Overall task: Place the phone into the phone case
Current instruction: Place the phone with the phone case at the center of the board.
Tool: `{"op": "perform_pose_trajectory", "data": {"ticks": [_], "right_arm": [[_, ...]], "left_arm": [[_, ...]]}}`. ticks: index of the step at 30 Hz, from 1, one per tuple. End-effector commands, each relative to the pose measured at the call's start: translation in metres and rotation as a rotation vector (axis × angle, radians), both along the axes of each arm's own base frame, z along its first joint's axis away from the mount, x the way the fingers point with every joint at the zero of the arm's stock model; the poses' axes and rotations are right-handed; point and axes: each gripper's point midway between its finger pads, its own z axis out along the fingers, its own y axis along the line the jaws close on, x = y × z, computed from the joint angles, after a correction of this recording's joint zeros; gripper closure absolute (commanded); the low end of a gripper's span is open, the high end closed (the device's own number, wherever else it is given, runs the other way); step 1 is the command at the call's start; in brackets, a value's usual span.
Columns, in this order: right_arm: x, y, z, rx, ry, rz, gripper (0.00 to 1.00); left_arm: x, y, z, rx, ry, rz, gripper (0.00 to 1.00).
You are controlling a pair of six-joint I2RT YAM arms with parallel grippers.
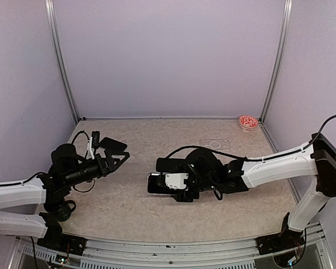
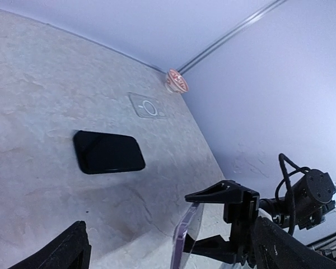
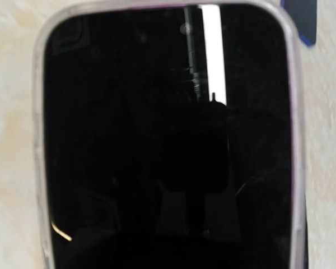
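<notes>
The robot's right gripper will lay the cased phone down flat on the table's middle [image 1: 171,192], towards the front edge.
A black glossy phone [image 3: 157,140] inside a clear, purple-tinted phone case [image 3: 38,140] fills the right wrist view. In the top view the case [image 1: 155,184] is at the table's middle, with my right gripper [image 1: 182,186] on its right end. In the left wrist view the case [image 2: 183,238] looks tilted off the table, its end between the right gripper's [image 2: 186,221] spread fingers. My left gripper [image 1: 116,156] is open and empty, raised to the left; its fingers [image 2: 73,249] frame the left wrist view.
A second, bare black phone [image 1: 167,164] lies flat just behind the cased one, also in the left wrist view [image 2: 108,152]. A flat clear case with a ring [image 1: 214,144] lies at the back right. A small red-patterned bowl [image 1: 247,122] sits in the far right corner.
</notes>
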Motion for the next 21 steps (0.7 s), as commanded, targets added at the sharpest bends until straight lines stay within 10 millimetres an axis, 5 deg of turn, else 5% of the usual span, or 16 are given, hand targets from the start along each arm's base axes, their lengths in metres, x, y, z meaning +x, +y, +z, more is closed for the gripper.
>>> {"op": "perform_pose_trajectory", "data": {"ticks": [1,21], "right_arm": [[0.015,0.001,0.005,0.035,0.036,0.009,0.26],[0.044,-0.004,-0.074,-0.12,0.241,0.014,0.27]], "left_arm": [[0.007,0.032,-0.029,0.006,0.095,0.12,0.01],[0.004,0.055,-0.044,0.014,0.136,0.181,0.01]]}}
